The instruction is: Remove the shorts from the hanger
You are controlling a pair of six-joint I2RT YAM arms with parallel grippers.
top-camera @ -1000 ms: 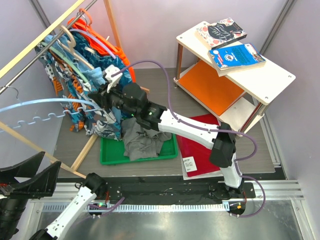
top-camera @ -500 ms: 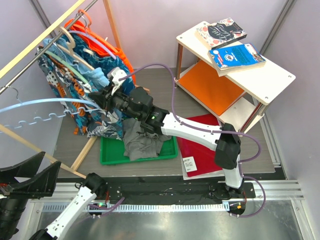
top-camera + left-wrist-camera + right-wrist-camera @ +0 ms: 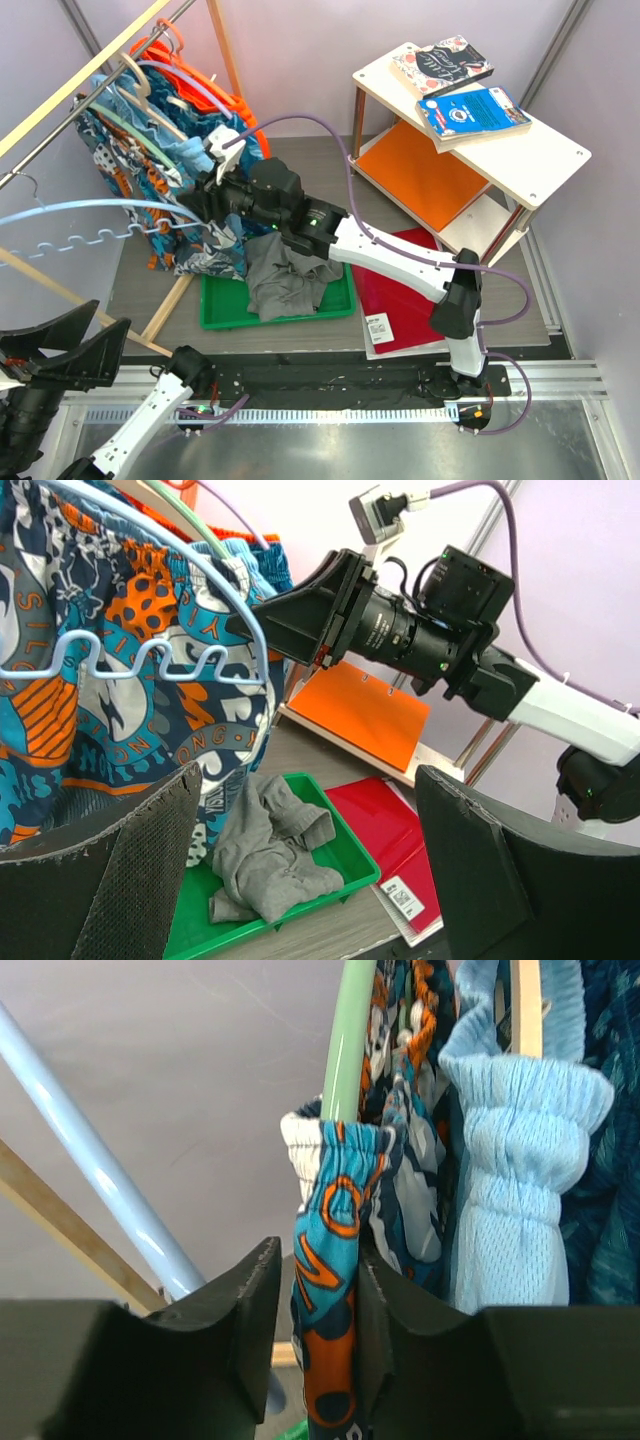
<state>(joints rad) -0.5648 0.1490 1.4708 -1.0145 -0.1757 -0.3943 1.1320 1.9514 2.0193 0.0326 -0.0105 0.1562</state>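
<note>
The printed shorts have my right gripper low on them, below the green hanger's end, so it should grip higher by the waistband (image 3: 345, 1165) before it swings the hanger out.
Printed blue, orange and white shorts (image 3: 150, 190) hang on hangers on the rack; they also show in the left wrist view (image 3: 110, 710). My right gripper (image 3: 203, 193) is up at the hanging clothes. In the right wrist view its open jaws (image 3: 318, 1255) stand on either side of the printed shorts, below the waistband (image 3: 335, 1210) and the end of a green hanger (image 3: 350, 1040); the right finger touches the cloth and a small gap is left at the other. Grey shorts (image 3: 285, 280) lie crumpled in a green tray (image 3: 215, 310). My left gripper (image 3: 55, 355) is wide open and empty, high at the near left (image 3: 308, 780).
A light-blue wire hanger (image 3: 90, 205) sticks out from the wooden rack (image 3: 60, 95). Light-blue mesh cloth (image 3: 510, 1160) hangs right of the waistband. A white side table (image 3: 540, 150) with two books and an orange shelf stands at the right, a red folder (image 3: 400, 290) before it.
My right gripper has moved up a little at the hanging clothes, and the printed shorts have swung a little. The left arm has barely moved.
</note>
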